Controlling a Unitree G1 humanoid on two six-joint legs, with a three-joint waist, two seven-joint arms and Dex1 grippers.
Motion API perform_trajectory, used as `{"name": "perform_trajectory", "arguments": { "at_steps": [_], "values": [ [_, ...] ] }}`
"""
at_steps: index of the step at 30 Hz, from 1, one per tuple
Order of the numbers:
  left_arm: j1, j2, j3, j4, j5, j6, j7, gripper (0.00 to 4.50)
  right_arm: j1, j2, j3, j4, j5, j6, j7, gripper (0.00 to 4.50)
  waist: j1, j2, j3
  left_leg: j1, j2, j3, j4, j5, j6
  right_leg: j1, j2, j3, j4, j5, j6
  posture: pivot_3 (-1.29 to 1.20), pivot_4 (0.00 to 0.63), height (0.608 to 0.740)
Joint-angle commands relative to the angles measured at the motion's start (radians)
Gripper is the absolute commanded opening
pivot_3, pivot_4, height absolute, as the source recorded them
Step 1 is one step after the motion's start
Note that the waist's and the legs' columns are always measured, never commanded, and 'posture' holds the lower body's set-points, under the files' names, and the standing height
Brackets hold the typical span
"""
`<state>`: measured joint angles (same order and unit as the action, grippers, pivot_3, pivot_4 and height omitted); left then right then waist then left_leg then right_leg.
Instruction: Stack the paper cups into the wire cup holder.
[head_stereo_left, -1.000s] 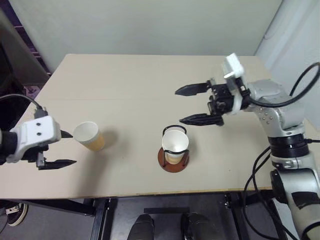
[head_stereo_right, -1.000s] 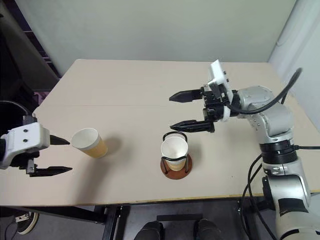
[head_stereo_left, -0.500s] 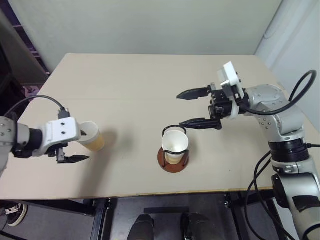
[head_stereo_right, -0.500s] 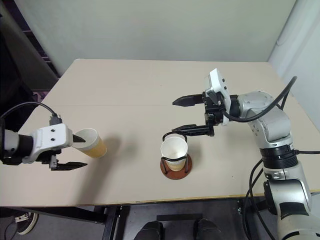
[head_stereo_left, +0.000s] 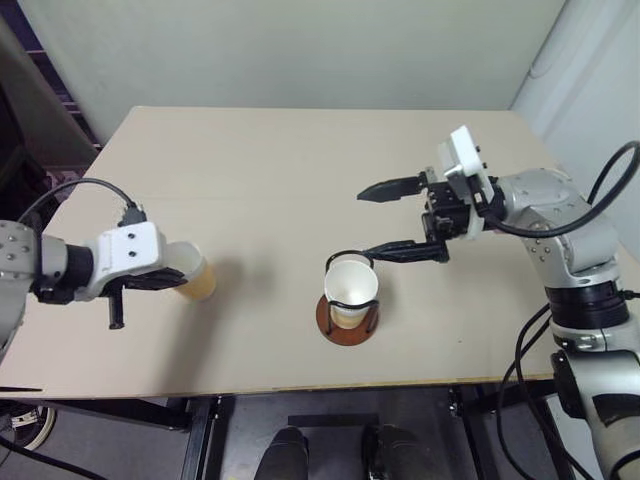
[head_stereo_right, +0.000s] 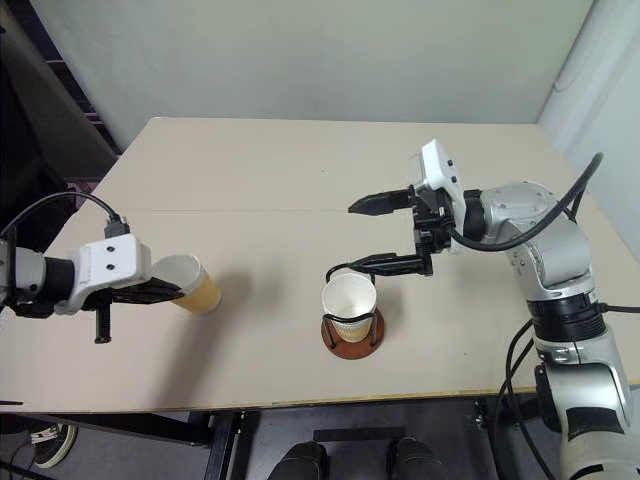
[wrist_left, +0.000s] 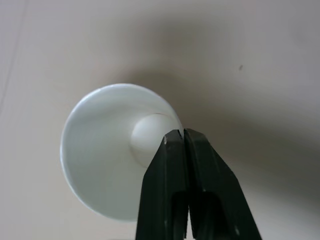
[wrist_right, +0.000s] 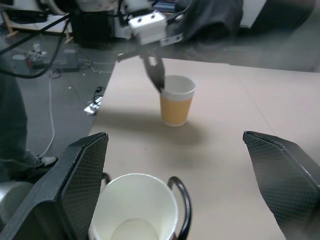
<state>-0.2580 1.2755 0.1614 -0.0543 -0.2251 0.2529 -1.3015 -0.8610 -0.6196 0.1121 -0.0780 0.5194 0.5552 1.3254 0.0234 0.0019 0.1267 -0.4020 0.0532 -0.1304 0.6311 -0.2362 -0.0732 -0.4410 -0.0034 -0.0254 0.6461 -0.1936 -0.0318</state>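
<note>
My left gripper will release its paper cup inside the second paper cup (head_stereo_left: 353, 282) that stands in the wire cup holder.
One paper cup (head_stereo_left: 197, 279), tan-orange with a white inside, stands on the left of the table (head_stereo_left: 270, 170). My left gripper (head_stereo_left: 172, 281) is shut on its rim. The left wrist view shows the fingers (wrist_left: 182, 145) pinched together over the near wall of the cup (wrist_left: 105, 150). A second paper cup (head_stereo_left: 350, 287) sits inside the wire cup holder (head_stereo_left: 347, 328), a brown disc base with black wire loops, near the table's front middle. My right gripper (head_stereo_left: 369, 224) hovers open just right of and above the holder, pointing left, holding nothing.
The beige table runs back to a pale wall. Its front edge lies just below the holder. Cables (wrist_right: 52, 95) and dark gear lie on the floor off the table's left side.
My left gripper moved right onto the left cup and shut on its rim. The right gripper has stayed open in nearly the same place.
</note>
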Motion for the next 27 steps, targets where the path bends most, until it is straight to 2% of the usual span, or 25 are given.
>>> {"name": "perform_trajectory", "arguments": {
  "at_steps": [1, 5, 8, 12, 19, 24, 27],
  "values": [
    [-0.031, 0.009, 0.09, -0.069, -0.105, 0.029, -0.04, 0.02, 0.003, -0.036, -0.034, -0.035, 0.028, -0.002, 0.021, 4.5, 0.0, 0.0, 0.0, 0.0, 0.0, 0.0, 0.0, 0.0, 0.0, 0.0, 0.0, 0.0, 0.0, 0.0, 0.0, 0.0, 0.15, 0.74],
    [-0.137, -0.004, 0.108, -0.13, -0.234, 0.074, -0.067, 0.02, 0.026, -0.105, -0.061, -0.064, 0.059, 0.01, 0.069, 4.5, 0.008, 0.0, 0.0, -0.001, -0.001, 0.0, 0.001, 0.001, 0.0, 0.0, 0.0, 0.0, 0.0, 0.0, 0.001, 0.0, 0.15, 0.74],
    [-0.262, -0.039, 0.075, -0.156, -0.329, 0.105, -0.085, 0.02, 0.079, -0.196, -0.079, -0.085, 0.061, -0.019, 0.141, 4.5, 0.015, -0.001, -0.001, -0.002, -0.002, 0.0, 0.002, 0.001, 0.001, 0.0, 0.0, 0.0, 0.0, 0.001, 0.002, 0.0, 0.15, 0.74],
    [-0.476, -0.151, -0.034, -0.175, -0.426, 0.146, -0.133, 0.02, 0.126, -0.313, -0.147, 0.013, 0.006, -0.086, 0.146, 4.5, 0.02, -0.001, -0.001, -0.002, -0.005, 0.001, 0.003, 0.002, 0.002, 0.002, -0.002, 0.0, -0.001, 0.003, 0.005, 0.0, 0.15, 0.74],
    [-0.685, -0.326, -0.219, -0.12, -0.39, 0.107, -0.264, 0.02, 0.208, -0.386, -0.225, -0.015, 0.008, -0.094, 0.093, 4.5, 0.013, -0.001, 0.0, 0.0, -0.005, 0.003, 0.005, 0.003, 0.005, 0.01, -0.003, 0.003, -0.003, 0.006, 0.012, 0.0, 0.15, 0.74],
    [-0.733, -0.401, -0.352, -0.066, -0.307, 0.021, -0.313, 0.02, 0.265, -0.397, -0.263, -0.094, 0.034, -0.062, 0.041, 4.5, 0.008, 0.0, 0.0, 0.002, -0.006, 0.004, 0.009, 0.003, 0.008, 0.016, -0.003, 0.004, -0.004, 0.005, 0.018, 0.0, 0.15, 0.74],
    [-0.739, -0.439, -0.416, -0.028, -0.208, -0.053, -0.309, 0.02, 0.291, -0.405, -0.283, -0.129, 0.043, -0.043, 0.017, 4.5, 0.01, 0.001, 0.0, 0.002, -0.007, 0.004, 0.013, 0.003, 0.009, 0.017, -0.002, 0.005, -0.006, 0.003, 0.022, 0.0, 0.15, 0.74]
  ]
}}
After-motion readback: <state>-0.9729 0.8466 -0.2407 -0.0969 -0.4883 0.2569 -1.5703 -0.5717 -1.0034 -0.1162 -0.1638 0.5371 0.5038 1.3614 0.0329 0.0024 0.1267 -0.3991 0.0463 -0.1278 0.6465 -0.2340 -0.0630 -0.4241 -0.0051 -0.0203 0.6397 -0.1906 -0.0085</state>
